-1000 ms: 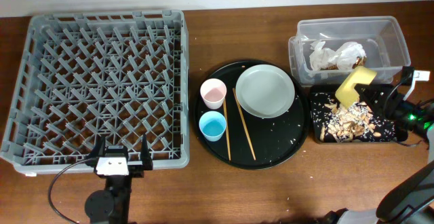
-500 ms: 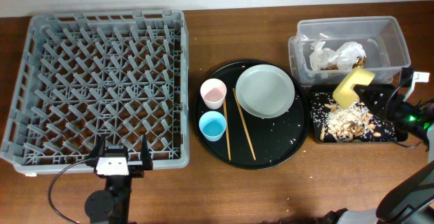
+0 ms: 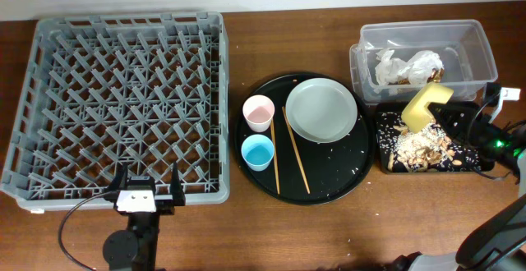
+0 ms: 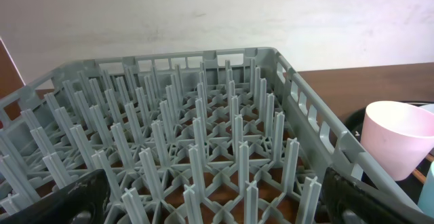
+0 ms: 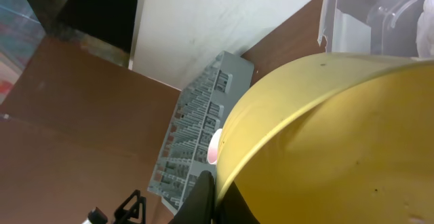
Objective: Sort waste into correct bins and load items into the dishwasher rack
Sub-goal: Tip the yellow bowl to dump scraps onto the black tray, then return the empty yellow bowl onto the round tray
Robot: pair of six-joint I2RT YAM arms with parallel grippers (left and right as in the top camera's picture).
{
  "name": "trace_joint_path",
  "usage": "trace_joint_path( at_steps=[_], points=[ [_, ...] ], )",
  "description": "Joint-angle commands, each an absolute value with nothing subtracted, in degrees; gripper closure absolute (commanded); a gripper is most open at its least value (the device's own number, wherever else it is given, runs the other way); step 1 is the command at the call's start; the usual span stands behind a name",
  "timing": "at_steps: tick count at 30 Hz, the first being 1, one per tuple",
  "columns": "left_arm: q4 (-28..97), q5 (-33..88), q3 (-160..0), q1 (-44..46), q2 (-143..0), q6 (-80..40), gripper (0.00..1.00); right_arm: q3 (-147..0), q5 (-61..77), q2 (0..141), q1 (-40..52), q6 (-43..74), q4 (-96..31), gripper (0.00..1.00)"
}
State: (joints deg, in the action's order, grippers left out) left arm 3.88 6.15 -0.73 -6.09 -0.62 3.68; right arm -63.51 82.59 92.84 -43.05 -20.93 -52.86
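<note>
My right gripper is going to put the yellow bowl down on the round black tray (image 3: 332,165) just in front of the grey-green plate.
My right gripper (image 3: 448,117) is shut on the rim of the yellow bowl (image 3: 426,106), held tilted over the shallow black tray (image 3: 470,163), which holds brown and beige food scraps (image 3: 421,146). The bowl fills the lower right of the right wrist view (image 5: 339,142). The clear tub (image 3: 423,33) behind holds the crumpled white napkin (image 3: 388,64). The grey-green plate (image 3: 321,109), pink cup (image 3: 258,112), blue cup (image 3: 257,151) and two chopsticks (image 3: 295,149) lie on the round black tray (image 3: 345,176). My left gripper (image 3: 146,190) is open at the grey rack's (image 3: 123,98) front edge.
The pink cup (image 4: 400,139) shows at the right of the left wrist view, beyond the rack wall (image 4: 312,115). White crumbs lie scattered on the round tray. A cable runs from the left arm along the table front.
The yellow bowl has lifted slightly and tipped over the black tray; more scraps lie in the tray. The left arm has not moved.
</note>
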Motion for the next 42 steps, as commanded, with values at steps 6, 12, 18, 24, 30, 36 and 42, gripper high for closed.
trace_joint_path(
  at_steps=[6,12,18,24,30,36,42],
  points=[
    [4.0,6.4,-0.5,-6.1,-0.4,4.4,0.01,-63.3,81.9,91.9,-42.3,-18.5,-50.9,0.96],
    [4.0,6.4,-0.5,-6.1,-0.4,4.4,0.01,-63.3,73.5,91.9,-42.4,-17.7,-49.7,0.96],
    [4.0,6.3,-0.5,-6.1,-0.4,4.4,0.01,-63.3,66.7,91.9,-42.4,-17.7,-49.0,0.96],
    [4.0,6.4,-0.5,-6.1,-0.4,4.4,0.01,-64.1,64.6,91.9,-42.4,-17.5,-48.6,0.96],
    [4.0,6.3,-0.5,-6.1,-0.4,4.4,0.01,-64.1,63.3,91.9,-42.4,-17.5,-47.7,0.96],
    [4.0,6.4,-0.5,-6.1,-0.4,4.4,0.01,-64.9,58.8,91.9,-42.4,-15.5,-45.6,0.96],
    [4.0,6.4,-0.5,-6.1,-0.4,4.4,0.01,-69.5,49.4,91.1,-40.4,-9.6,-47.3,0.96]
  ],
)
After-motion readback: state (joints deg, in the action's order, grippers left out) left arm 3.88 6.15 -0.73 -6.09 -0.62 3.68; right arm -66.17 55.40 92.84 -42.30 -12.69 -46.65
